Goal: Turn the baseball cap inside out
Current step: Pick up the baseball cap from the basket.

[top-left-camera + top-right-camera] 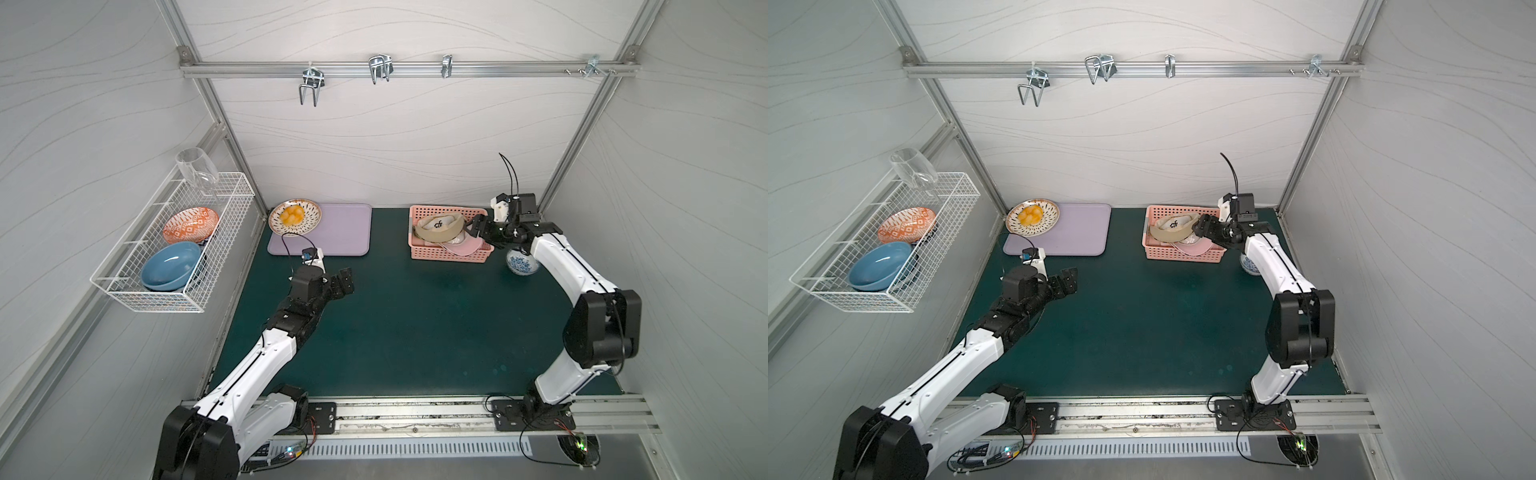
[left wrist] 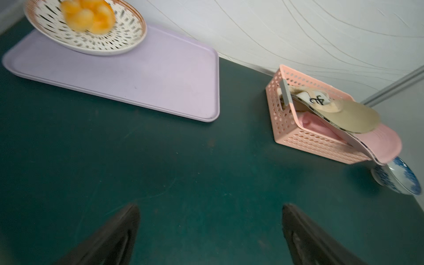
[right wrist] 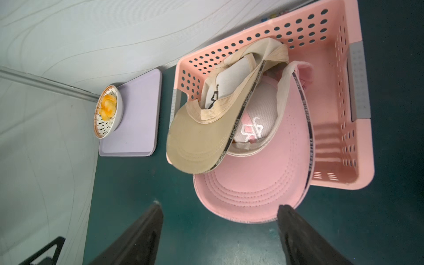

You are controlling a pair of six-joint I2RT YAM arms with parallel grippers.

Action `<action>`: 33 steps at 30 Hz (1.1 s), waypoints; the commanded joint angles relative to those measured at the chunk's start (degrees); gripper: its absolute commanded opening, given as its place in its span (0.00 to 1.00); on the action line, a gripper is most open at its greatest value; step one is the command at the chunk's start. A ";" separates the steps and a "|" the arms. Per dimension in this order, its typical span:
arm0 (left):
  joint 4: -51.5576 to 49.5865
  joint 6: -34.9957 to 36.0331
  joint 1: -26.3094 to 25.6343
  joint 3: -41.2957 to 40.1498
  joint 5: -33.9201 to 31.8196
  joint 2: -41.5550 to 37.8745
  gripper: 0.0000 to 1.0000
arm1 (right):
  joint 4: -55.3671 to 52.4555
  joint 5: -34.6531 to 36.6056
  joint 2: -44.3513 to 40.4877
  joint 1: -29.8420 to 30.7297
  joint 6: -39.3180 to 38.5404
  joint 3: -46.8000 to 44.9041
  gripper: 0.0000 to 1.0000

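Observation:
The edge of the beige cap's brim (image 1: pixel 448 238) (image 2: pixel 329 121), above the pink cap in the basket, is the next spot my right gripper will move to and close on.
Two baseball caps lie in a pink perforated basket (image 1: pixel 449 254) (image 3: pixel 339 114) at the back right. A beige cap (image 1: pixel 436 237) (image 1: pixel 1169 236) (image 2: pixel 348 117) (image 3: pixel 197 135) rests on a pink cap (image 1: pixel 463 248) (image 1: pixel 1196 248) (image 2: pixel 380 144) (image 3: pixel 252 183). Both brims stick out over the basket's front long side. My right gripper (image 1: pixel 473 228) (image 1: pixel 1200 224) (image 3: pixel 220 207) is open at those brims. In the right wrist view the pink brim's edge reaches between its fingertips, which are not touching it. My left gripper (image 1: pixel 347 280) (image 1: pixel 1069 279) (image 2: pixel 210 206) hovers open and empty over the green mat, left of centre.
A blue-and-white ceramic bowl (image 1: pixel 521 264) (image 2: pixel 397 179) sits by the basket under my right arm. A lilac tray (image 1: pixel 345 228) at the back left carries a plate of orange food (image 1: pixel 295 216). A wire rack (image 1: pixel 166 249) with bowls and a glass hangs on the left wall.

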 commanded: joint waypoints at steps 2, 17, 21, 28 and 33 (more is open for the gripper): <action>0.77 -0.44 -0.19 1.03 7.91 -1.70 1.00 | -5.99 1.90 5.24 0.52 3.05 6.23 0.74; 2.58 1.30 -0.87 1.43 12.02 0.08 1.00 | -9.09 0.17 20.87 3.34 5.25 21.18 0.50; 2.40 2.19 -1.28 2.02 12.79 0.74 1.00 | -8.53 -1.18 21.66 3.35 5.85 21.77 0.28; 7.07 6.41 -4.05 4.05 14.29 2.40 1.00 | -4.81 -4.25 16.01 3.19 8.86 18.35 0.00; 5.90 15.08 -9.14 11.69 13.16 7.44 1.00 | -3.55 -7.37 12.35 2.85 11.09 18.34 0.00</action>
